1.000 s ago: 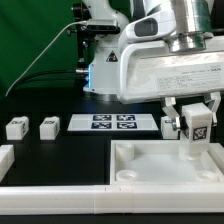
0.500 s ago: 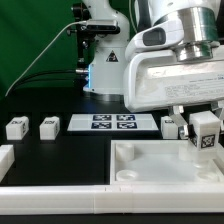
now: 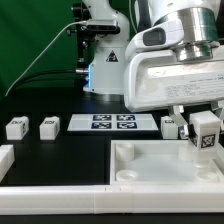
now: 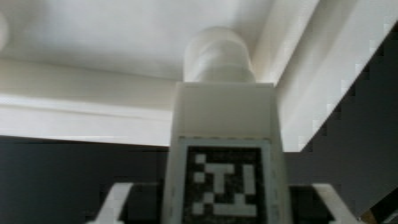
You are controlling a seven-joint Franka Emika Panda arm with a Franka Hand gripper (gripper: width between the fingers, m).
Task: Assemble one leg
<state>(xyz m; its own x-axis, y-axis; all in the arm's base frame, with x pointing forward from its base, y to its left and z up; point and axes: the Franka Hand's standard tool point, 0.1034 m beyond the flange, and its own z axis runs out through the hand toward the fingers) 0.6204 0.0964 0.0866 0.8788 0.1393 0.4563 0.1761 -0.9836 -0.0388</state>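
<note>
The leg will go upright in the tray's front corner (image 3: 210, 172) below my gripper, near the white bar.
My gripper (image 3: 203, 116) is shut on a leg (image 3: 204, 133), a small white block with a black-and-white tag, held upright over the far corner of the large white tray-like piece (image 3: 150, 172) on the exterior view's right. In the wrist view the leg (image 4: 222, 140) fills the middle between my gripper's (image 4: 219, 206) fingers. Its round end points at the tray's inner corner (image 4: 294, 70). Three more legs lie on the black table: two on the exterior view's left (image 3: 16, 127) (image 3: 48, 127) and one (image 3: 170, 125) just beside the held one.
The marker board (image 3: 112, 122) lies flat behind the tray. A white bar (image 3: 50, 187) runs along the front edge, with a white block (image 3: 5, 156) at its left. The robot's base and cables stand at the back.
My gripper with the leg moved a little toward the exterior view's right and slightly up between one second and half a second ago. It has stayed still since.
</note>
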